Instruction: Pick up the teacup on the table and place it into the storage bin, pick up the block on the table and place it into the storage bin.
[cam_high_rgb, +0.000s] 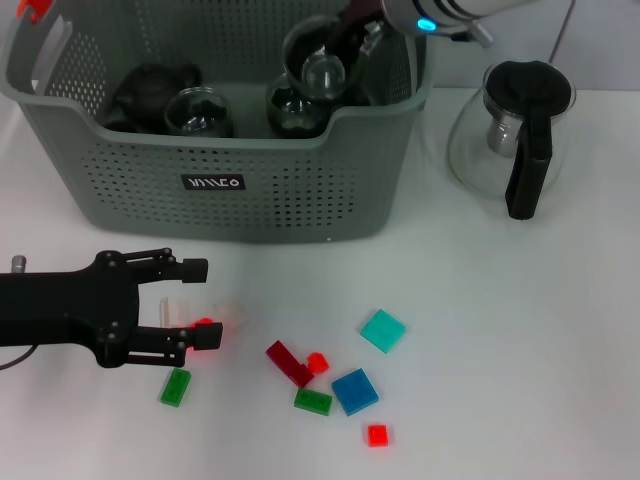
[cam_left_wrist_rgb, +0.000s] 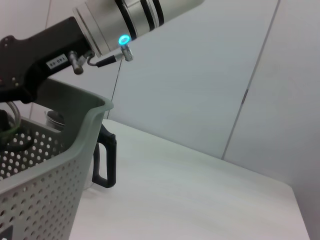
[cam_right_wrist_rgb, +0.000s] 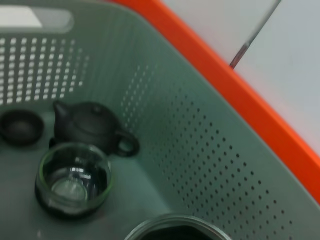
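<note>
The glass teacup will go down on the bottom of the bin beside the glass cup (cam_high_rgb: 290, 112) near the black teapot, set there by my right gripper.
The grey-green storage bin (cam_high_rgb: 250, 200) stands at the back of the table. Above its right half, my right gripper (cam_high_rgb: 352, 38) is shut on a glass teacup (cam_high_rgb: 320, 62); that cup's rim (cam_right_wrist_rgb: 175, 227) shows close up in the right wrist view. Near the front left, my left gripper (cam_high_rgb: 195, 303) hovers open above the table. A small red block (cam_high_rgb: 207, 333) lies at the tip of its nearer finger, and a pale clear piece (cam_high_rgb: 170, 310) sits between the fingers. Its own fingers are out of the left wrist view.
Inside the bin are a black teapot (cam_high_rgb: 150, 85), a glass cup (cam_high_rgb: 198, 110) and another glass (cam_high_rgb: 290, 108). A glass kettle with a black handle (cam_high_rgb: 510, 130) stands right of the bin. Several loose blocks lie in front: green (cam_high_rgb: 176, 386), dark red (cam_high_rgb: 288, 363), blue (cam_high_rgb: 355, 391), teal (cam_high_rgb: 382, 330).
</note>
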